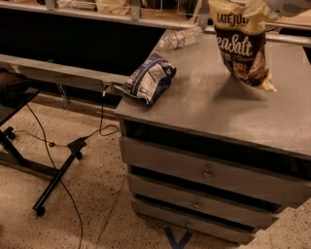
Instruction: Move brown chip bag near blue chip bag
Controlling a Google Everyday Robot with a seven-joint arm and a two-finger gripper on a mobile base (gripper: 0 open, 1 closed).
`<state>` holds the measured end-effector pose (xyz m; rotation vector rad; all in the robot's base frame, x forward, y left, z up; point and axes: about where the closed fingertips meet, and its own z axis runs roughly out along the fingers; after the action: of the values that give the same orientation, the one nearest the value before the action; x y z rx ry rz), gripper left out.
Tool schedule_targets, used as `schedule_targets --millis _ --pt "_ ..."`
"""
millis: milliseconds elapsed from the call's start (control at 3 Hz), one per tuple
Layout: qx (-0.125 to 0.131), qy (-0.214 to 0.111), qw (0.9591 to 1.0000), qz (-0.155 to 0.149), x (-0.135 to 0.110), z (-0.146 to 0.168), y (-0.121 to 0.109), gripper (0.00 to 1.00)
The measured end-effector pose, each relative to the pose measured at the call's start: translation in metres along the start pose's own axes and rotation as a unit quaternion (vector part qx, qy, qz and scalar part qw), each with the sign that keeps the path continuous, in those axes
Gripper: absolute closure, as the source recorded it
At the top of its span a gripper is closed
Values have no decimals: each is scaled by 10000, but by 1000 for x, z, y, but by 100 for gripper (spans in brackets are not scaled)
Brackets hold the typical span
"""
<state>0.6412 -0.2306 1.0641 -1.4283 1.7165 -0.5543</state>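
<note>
The brown chip bag will go down from my gripper close beside the blue chip bag, in front of the water bottle (200, 63).
The brown chip bag (241, 48), cream-yellow on top and dark brown below with white "Sea Salt" lettering, hangs upright just above the grey cabinet top (209, 109) at the back right, casting a shadow beneath it. My gripper (265, 8) is at the top right edge of the camera view, shut on the bag's upper edge; most of the arm is out of view. The blue chip bag (148, 80), dark blue with white panels, lies flat at the cabinet's front left corner, well to the left of the brown bag.
A clear plastic water bottle (182, 38) lies at the back of the cabinet top, between the bags. Drawers (206, 172) sit below the top. A black stand (53, 182) and cables (99, 131) are on the floor at left. A shelf rail (63, 73) runs behind.
</note>
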Motion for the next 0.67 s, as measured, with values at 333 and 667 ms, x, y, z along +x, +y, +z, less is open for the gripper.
schedule_targets --millis 333,667 --pt "-162 -215 9990 -347 -28 -17 29 100" --pt "-372 -409 9961 -693 -59 -14 55 100"
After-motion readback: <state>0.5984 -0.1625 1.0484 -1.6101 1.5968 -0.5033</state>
